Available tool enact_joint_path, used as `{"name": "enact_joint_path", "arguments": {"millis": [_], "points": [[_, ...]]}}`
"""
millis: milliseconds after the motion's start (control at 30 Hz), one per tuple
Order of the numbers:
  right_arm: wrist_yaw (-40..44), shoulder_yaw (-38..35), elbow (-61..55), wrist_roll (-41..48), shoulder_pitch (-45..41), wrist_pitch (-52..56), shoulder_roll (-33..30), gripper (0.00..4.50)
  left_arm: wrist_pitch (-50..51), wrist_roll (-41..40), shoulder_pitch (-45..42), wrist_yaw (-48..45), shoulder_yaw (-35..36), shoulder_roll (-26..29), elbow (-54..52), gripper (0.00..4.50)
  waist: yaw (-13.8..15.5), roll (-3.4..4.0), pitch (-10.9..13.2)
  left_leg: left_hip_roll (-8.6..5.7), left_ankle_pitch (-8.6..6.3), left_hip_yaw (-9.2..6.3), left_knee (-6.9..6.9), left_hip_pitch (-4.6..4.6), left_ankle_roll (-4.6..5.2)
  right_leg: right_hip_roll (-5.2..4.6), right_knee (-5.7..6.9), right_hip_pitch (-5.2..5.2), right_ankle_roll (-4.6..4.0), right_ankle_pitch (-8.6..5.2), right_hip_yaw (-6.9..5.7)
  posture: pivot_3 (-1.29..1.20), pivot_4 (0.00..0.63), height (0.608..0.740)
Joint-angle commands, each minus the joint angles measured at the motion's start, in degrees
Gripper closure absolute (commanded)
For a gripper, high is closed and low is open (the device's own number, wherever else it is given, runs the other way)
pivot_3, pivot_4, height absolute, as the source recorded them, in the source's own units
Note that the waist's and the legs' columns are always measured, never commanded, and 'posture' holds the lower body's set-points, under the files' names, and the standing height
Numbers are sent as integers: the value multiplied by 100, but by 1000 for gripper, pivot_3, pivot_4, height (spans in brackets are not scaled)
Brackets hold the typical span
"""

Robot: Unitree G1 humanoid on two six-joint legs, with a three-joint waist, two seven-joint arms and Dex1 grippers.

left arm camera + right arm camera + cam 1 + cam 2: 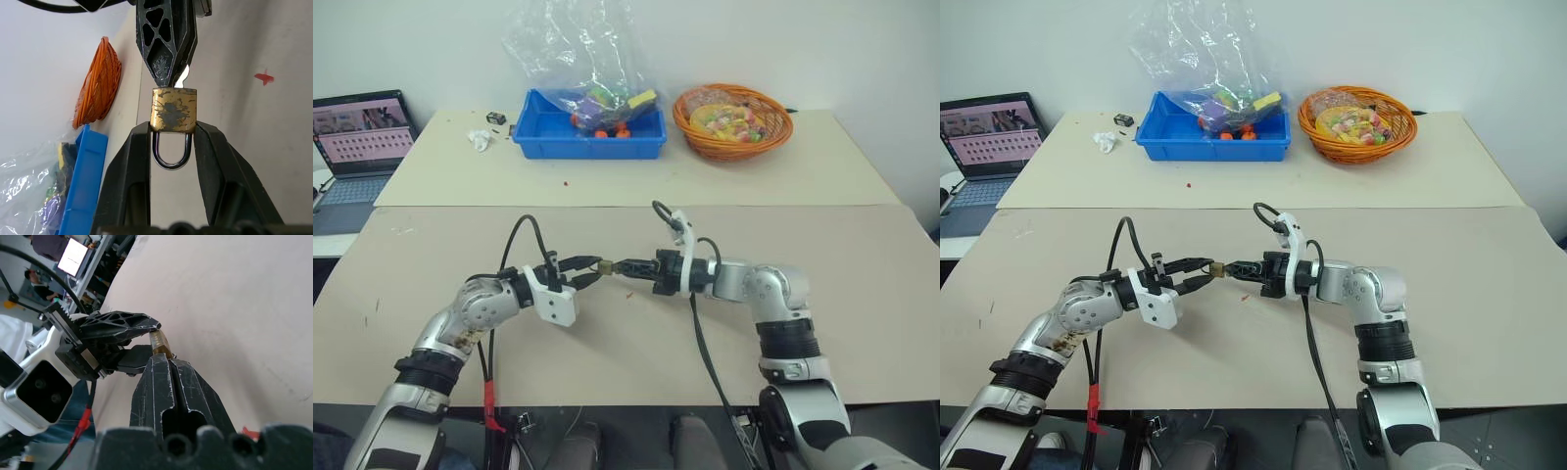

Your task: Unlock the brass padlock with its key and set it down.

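Observation:
Next, I let go of the key with my right gripper and take the padlock's brass body (173, 108), because the shackle sits inside the fingers of my left gripper, which clamp the body.
The brass padlock (173, 110) is a tiny, tarnished golden block with a thin silvery shackle. It is held above the beige table (862, 294), at the middle. My left gripper (590, 270) is shut on the padlock's sides, and the shackle loops back between its fingers (132, 166). From the opposite side my right gripper (622, 265) meets the padlock's bottom face. That gripper is shut on the key (182, 78); a sliver of silvery key shows between its tip and the brass body. In the right wrist view the padlock (160, 343) sits just past my closed fingertips.
At the back of the far table stand a blue bin (590, 137) under a clear plastic bag (578, 49) and an orange woven basket (732, 119) of sweets. A laptop (362, 137) sits at the far left, near crumpled paper (481, 140).

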Motion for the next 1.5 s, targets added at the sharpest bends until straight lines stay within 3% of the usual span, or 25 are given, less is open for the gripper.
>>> {"name": "enact_joint_path", "arguments": {"millis": [33, 300, 600, 700, 933, 1167, 1500], "points": [[-388, -331, 386, -7, -229, 251, 85, 4448, -89, -103, -64, 200, 63, 16, -228, 3681, -1, 0, 0, 0, 0, 0, 0, -1, 0, 0, 1, -2, 0, 0, 1, 0, 150, 740], [-899, -780, 881, -59, -415, 417, 286, 4448, -40, -80, -35, 242, 67, 39, -277, 3681, -3, 1, -1, 0, 0, 3, 2, -12, 0, -5, 41, -18, 0, 0, 2, 0, 150, 740], [-415, 4, 168, -341, -198, -387, -31, 4448, -25, -88, -63, 255, 51, 59, -257, 3681, -38, 2, -1, 1, 1, 14, 13, -71, -1, -7, 59, -81, 0, 0, 12, 0, 150, 740], [-363, 12, 23, -263, -148, -453, -50, 3689, -22, -97, -71, 264, 43, 69, -251, 3681, -45, 2, -1, -2, 1, 15, 15, -73, -1, -9, 59, -80, 0, 0, 12, 0, 150, 740], [-410, -83, -235, -193, -143, -576, 41, 1235, -42, -111, -86, 266, 34, 78, -230, 3681, -107, 2, -1, -1, 1, 16, 17, -72, -2, -9, 65, -81, -1, 1, 14, 0, 150, 740], [-253, -427, -281, 40, -243, -523, -81, 1235, -53, -118, -86, 275, 35, 87, -218, 3681, -122, 2, -1, -3, 1, 16, 18, -72, -1, -9, 64, -80, -1, 1, 14, 0, 150, 740], [-158, 300, -1313, 140, 371, -330, 53, 1235, -65, -127, -105, 262, 27, 97, -201, 3681, -132, 3, -2, -3, 1, 17, 20, -71, -1, -9, 68, -80, 0, 1, 15, 0, 150, 740]]}}
